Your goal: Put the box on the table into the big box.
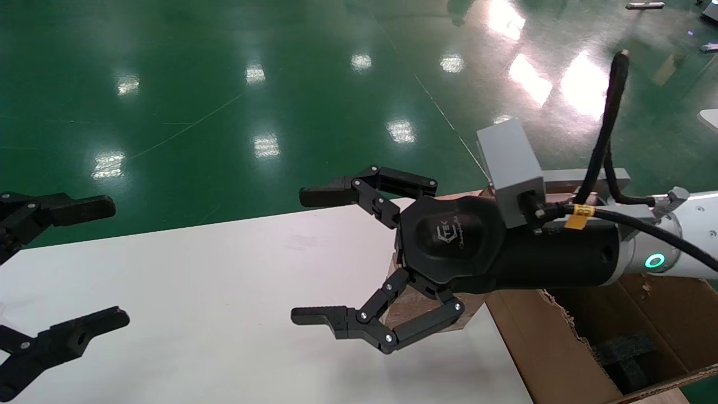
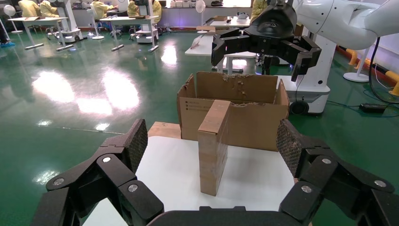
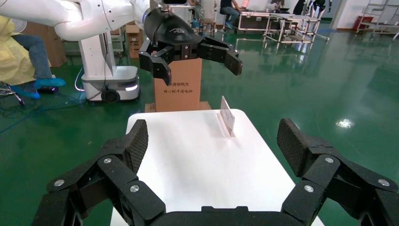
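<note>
The small brown taped box is next for my right gripper, which should reach it and close across its narrow width, one finger on the box's near side [image 1: 420,303].
The small brown taped box [image 2: 214,146] stands upright on the white table [image 2: 169,169], just in front of the big box [image 2: 249,120], a torn carton with black print. In the head view my right gripper [image 1: 299,256] hangs open and empty above the table [image 1: 224,292], and its body covers most of the box [image 1: 415,307]. The big box [image 1: 561,348] with dark foam [image 1: 625,353] stands at the table's right end. My left gripper [image 1: 119,262] is open and empty at the left end, facing the box from a distance. The right gripper also shows in the left wrist view [image 2: 259,44], above the carton.
A small clear sign stand [image 3: 227,115] sits on the table [image 3: 188,155] near its far edge. Another printed brown carton [image 3: 181,89] stands past the left end, behind the left gripper [image 3: 190,56]. Green floor surrounds the table; other robots and benches stand farther off.
</note>
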